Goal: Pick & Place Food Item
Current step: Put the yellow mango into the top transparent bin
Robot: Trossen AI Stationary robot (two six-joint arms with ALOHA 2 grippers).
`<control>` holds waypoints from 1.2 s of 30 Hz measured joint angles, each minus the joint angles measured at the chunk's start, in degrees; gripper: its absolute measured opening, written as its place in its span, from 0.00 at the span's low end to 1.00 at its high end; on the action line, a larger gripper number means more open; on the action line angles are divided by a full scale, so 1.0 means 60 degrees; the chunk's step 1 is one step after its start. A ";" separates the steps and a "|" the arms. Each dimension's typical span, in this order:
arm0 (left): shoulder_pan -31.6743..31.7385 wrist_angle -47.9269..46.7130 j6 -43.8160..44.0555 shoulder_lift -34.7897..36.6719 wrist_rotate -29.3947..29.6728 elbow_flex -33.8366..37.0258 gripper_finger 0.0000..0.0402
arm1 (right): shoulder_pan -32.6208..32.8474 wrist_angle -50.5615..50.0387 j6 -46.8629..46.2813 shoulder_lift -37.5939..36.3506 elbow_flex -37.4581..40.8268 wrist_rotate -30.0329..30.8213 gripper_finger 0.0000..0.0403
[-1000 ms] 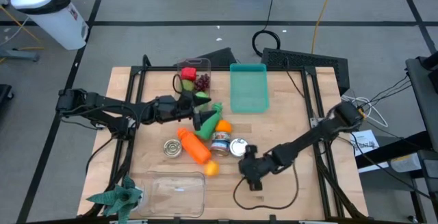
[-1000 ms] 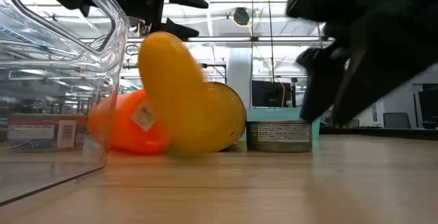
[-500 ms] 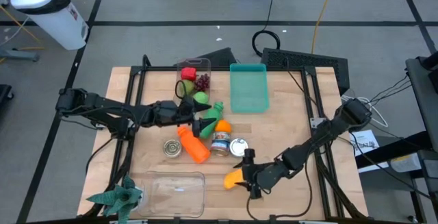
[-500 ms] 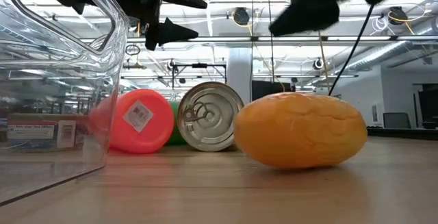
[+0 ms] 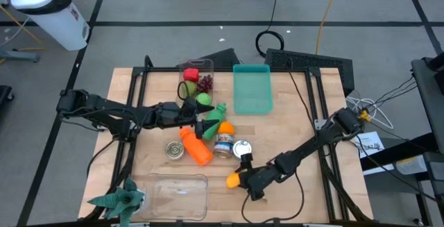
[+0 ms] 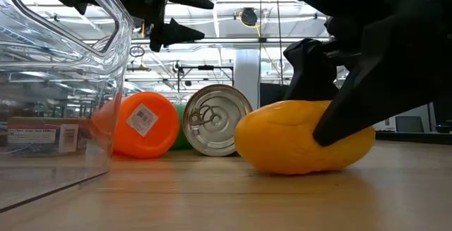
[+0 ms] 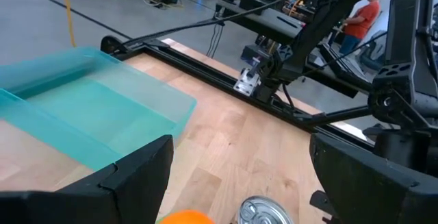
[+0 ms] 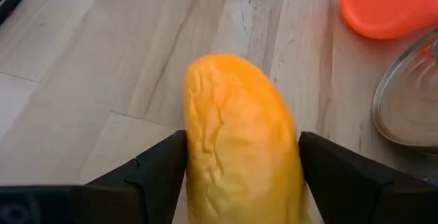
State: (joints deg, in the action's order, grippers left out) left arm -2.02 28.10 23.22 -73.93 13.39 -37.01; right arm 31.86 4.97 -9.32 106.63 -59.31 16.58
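The robot's left gripper should close on the loose end (image 5: 230, 180) of the yellow-orange food item, facing away from the right gripper, as that gripper holds it out.
A yellow-orange loaf-shaped food item (image 5: 234, 180) lies on its side on the wooden table (image 5: 291, 126), toward the near edge. My right gripper (image 5: 243, 178) is low over it, open. Its fingers stand on either side of the food item (image 8: 239, 135), one finger dark in front of it in the low view (image 6: 353, 104). My left gripper (image 5: 198, 114) hovers open above the pile of cans and toy food at mid-table, with nothing between its fingers (image 7: 239, 183). My right gripper comes slanting down from the table's right, with one finger (image 8: 161, 176) along each long side of the food item (image 8: 198, 155). Whether the fingers touch it, I cannot tell. The food item rests on the table.
A teal tray (image 5: 252, 88) lies at the far middle. A clear container (image 5: 177, 194) sits near the front left. An orange bottle (image 5: 196, 147) and cans (image 5: 241, 148) crowd the middle, and a clear bin of fruit (image 5: 196, 78) sits at the far edge, left of the teal tray. There is bare wood to the right.
The yellow-orange food item has tumbled from beside the orange bottle toward the table's right and now lies on its side. My right gripper has come down and a little toward the left edge, rolling its wrist, until its fingers straddle the item.
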 joint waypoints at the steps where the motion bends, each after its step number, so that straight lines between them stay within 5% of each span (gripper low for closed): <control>1: 0.0000 -0.0004 0.0000 0.0000 0.0000 0.0000 0.87 | 0.0000 -0.0010 -0.0005 0.0003 0.0000 -0.0012 0.65; 14: 0.0000 -0.0015 0.0189 0.0000 0.0000 0.0000 0.88 | -0.0076 -0.0405 -0.0564 -0.0062 -0.0013 -0.0768 0.50; 24: -0.0017 -0.0084 0.0155 0.0000 -0.0502 0.0000 0.88 | 0.0109 -0.1316 -0.0257 -0.2112 0.0011 -0.0702 0.51; 31: -0.0365 0.0263 0.0141 0.0004 -0.0827 0.0000 0.88 | 0.0597 -0.2854 -0.0293 -0.3740 0.0161 0.1973 0.51; 36: -0.0911 0.0483 -0.0734 0.0004 -0.0814 0.0000 0.87 | 0.0776 -0.1923 -0.0325 -0.4669 0.1143 0.3987 0.51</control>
State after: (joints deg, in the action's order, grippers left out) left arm -7.49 30.99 18.82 -73.91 8.50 -37.01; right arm 36.51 -6.57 -11.27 78.62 -52.45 40.50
